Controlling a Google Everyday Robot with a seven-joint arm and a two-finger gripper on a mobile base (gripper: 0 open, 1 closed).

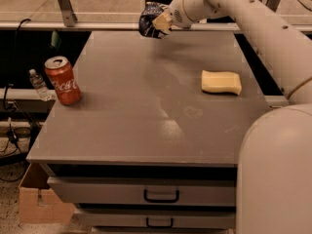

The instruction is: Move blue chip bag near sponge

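Note:
Next, my gripper lets go of the blue chip bag on the grey table (201, 62) just behind the far edge of the sponge. The bag is held off the table now.
The blue chip bag (147, 19) is a crumpled dark-blue foil bag held off the table at its far edge. My gripper (158, 23) is shut on the bag, with the white arm reaching in from the upper right. The sponge (222, 82) is a pale yellow wavy block lying flat on the right part of the grey table (126, 111), well to the right of and nearer than the bag.
A red soda can (63, 80) stands upright at the table's left edge. A small plastic bottle (38, 84) sits on a ledge left of it. Drawers (161, 195) are under the tabletop. A cardboard box (39, 201) is on the floor at left.

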